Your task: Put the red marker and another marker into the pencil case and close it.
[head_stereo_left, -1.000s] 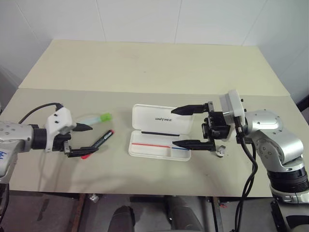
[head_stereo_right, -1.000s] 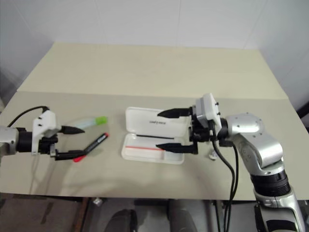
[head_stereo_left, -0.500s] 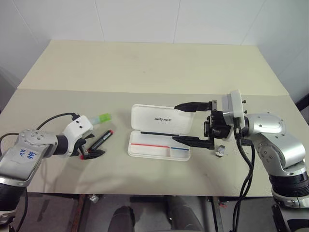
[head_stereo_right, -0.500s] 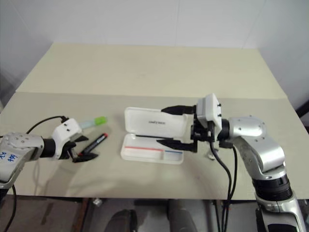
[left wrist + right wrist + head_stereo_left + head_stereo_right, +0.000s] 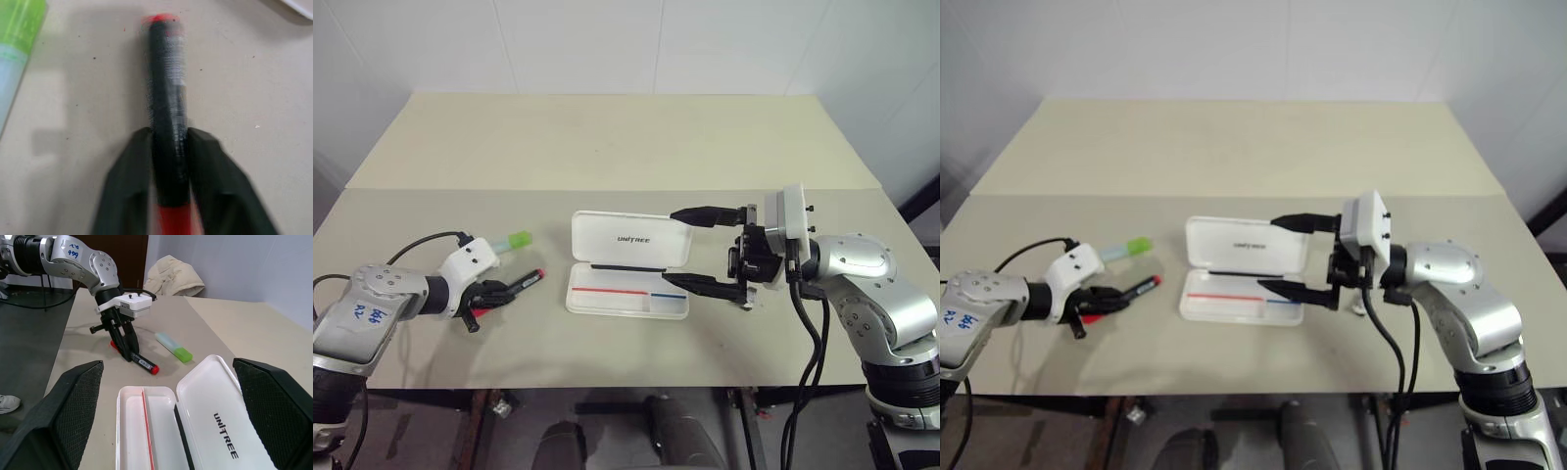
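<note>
My left gripper will release the red marker lengthwise in the white pencil case's tray (image 5: 619, 277), near the lid.
The red marker (image 5: 527, 282) lies on the table left of the pencil case, and its black barrel (image 5: 166, 73) runs between my left gripper's fingers. My left gripper (image 5: 494, 294) is shut on that barrel near the red end, low on the table. The pale green marker (image 5: 509, 241) lies just behind it, untouched. The white pencil case (image 5: 582, 294) stands open at the table's middle, lid (image 5: 220, 396) tipped back and the tray holding nothing. My right gripper (image 5: 677, 248) hovers wide open at the case's right end, one finger over the lid, the other over the tray.
A small white piece (image 5: 1356, 307) lies on the table under my right gripper. The beige tabletop has a seam (image 5: 607, 189) across its width, with a broad bare stretch behind it. The front edge (image 5: 607, 389) runs close to the case and my left gripper.
My left gripper dropped to the table and its fingers closed around the red marker's barrel. The right gripper held its place over the case. The camera view shifted slightly.
</note>
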`<move>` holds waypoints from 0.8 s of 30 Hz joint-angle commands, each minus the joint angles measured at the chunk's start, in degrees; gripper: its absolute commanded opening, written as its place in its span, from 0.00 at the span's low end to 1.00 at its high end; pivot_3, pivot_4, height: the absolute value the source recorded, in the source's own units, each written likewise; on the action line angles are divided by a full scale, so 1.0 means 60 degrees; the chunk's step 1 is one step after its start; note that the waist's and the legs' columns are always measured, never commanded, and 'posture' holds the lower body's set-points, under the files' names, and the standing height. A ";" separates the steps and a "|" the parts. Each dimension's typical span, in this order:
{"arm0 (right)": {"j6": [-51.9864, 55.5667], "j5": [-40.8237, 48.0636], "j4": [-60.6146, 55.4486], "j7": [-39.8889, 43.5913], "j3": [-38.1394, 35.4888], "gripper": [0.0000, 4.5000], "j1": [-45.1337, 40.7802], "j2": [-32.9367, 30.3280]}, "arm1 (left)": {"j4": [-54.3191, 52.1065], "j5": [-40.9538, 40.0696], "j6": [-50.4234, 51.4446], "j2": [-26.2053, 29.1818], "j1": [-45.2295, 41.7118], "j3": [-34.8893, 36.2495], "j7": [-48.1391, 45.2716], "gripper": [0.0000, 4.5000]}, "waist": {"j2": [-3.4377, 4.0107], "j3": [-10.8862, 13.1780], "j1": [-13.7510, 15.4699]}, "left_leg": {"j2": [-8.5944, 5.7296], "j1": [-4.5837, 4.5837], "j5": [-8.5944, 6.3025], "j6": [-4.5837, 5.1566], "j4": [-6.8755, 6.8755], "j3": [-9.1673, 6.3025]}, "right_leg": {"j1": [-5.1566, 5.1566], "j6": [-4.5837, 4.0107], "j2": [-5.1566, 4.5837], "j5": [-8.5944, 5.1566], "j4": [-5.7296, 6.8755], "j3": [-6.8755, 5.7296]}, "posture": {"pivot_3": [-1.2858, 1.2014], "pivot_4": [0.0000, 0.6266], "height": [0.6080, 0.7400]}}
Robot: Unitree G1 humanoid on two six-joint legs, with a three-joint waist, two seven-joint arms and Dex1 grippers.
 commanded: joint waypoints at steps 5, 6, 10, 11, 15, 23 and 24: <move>-0.0210 -0.0044 -0.0055 0.0107 -0.0218 1.00 -0.0151 -0.0138 | -0.0029 -0.0093 -0.1269 0.0207 -0.0262 0.0451 -0.0889 0.13 | -0.0011 0.0005 -0.0069 | 0.0001 -0.0031 0.0000 0.0000 -0.0009 -0.0002 | -0.0019 0.0001 -0.0001 0.0000 -0.0018 -0.0001 | 0.52 0.24 1.00; -0.0236 -0.0070 -0.0007 0.0128 -0.0209 1.00 -0.0158 -0.0126 | -0.0099 -0.0207 -0.1500 0.0265 -0.0243 0.0566 -0.1154 0.13 | -0.0017 0.0003 -0.0065 | 0.0001 -0.0048 -0.0001 -0.0002 -0.0013 -0.0001 | -0.0034 0.0002 -0.0002 -0.0001 -0.0025 -0.0001 | 0.52 0.24 1.00; -0.0333 -0.0183 0.0183 0.0202 -0.0162 1.00 -0.0180 -0.0045 | -0.0108 -0.0486 -0.2846 0.0553 -0.0196 0.0975 -0.2329 0.13 | -0.0024 0.0001 -0.0044 | 0.0002 -0.0110 -0.0027 -0.0045 -0.0021 0.0012 | -0.0108 0.0020 -0.0008 0.0002 -0.0013 -0.0001 | 0.52 0.24 1.00; -0.0359 -0.0211 0.0217 0.0222 -0.0151 1.00 -0.0179 -0.0029 | -0.0065 -0.0543 -0.3111 0.0607 -0.0192 0.1060 -0.2573 0.13 | -0.0024 0.0001 -0.0051 | 0.0002 -0.0120 -0.0032 -0.0052 -0.0023 0.0013 | -0.0120 0.0048 -0.0007 0.0005 -0.0011 -0.0001 | 0.52 0.24 1.00; -0.0473 -0.0273 0.0371 0.0285 -0.0138 1.00 -0.0159 -0.0002 | -0.0031 -0.0894 -0.3891 0.0850 -0.0208 0.1344 -0.3686 0.13 | -0.0024 0.0001 -0.0048 | 0.0002 -0.0118 -0.0055 -0.0057 -0.0047 0.0017 | -0.0129 0.0176 -0.0007 0.0022 -0.0010 -0.0004 | 0.52 0.24 1.00; -0.0647 -0.0482 0.0598 0.0219 -0.0561 1.00 0.0284 -0.0295 | -0.0688 -0.0801 -0.3479 -0.0178 -0.1737 0.0016 -0.3742 0.13 | -0.0026 0.0003 0.0122 | -0.0004 -0.0117 -0.0061 -0.0055 -0.0057 0.0016 | -0.0127 0.0190 -0.0007 0.0005 -0.0012 -0.0004 | 0.52 0.24 1.00; -0.0652 -0.0491 0.0614 0.0196 -0.0604 1.00 0.0344 -0.0321 | -0.0687 -0.0702 -0.3432 -0.0360 -0.1959 -0.0208 -0.3709 0.13 | -0.0026 0.0003 0.0179 | -0.0007 -0.0117 -0.0061 -0.0055 -0.0049 0.0016 | -0.0123 0.0194 -0.0006 0.0007 -0.0012 -0.0002 | 0.52 0.24 1.00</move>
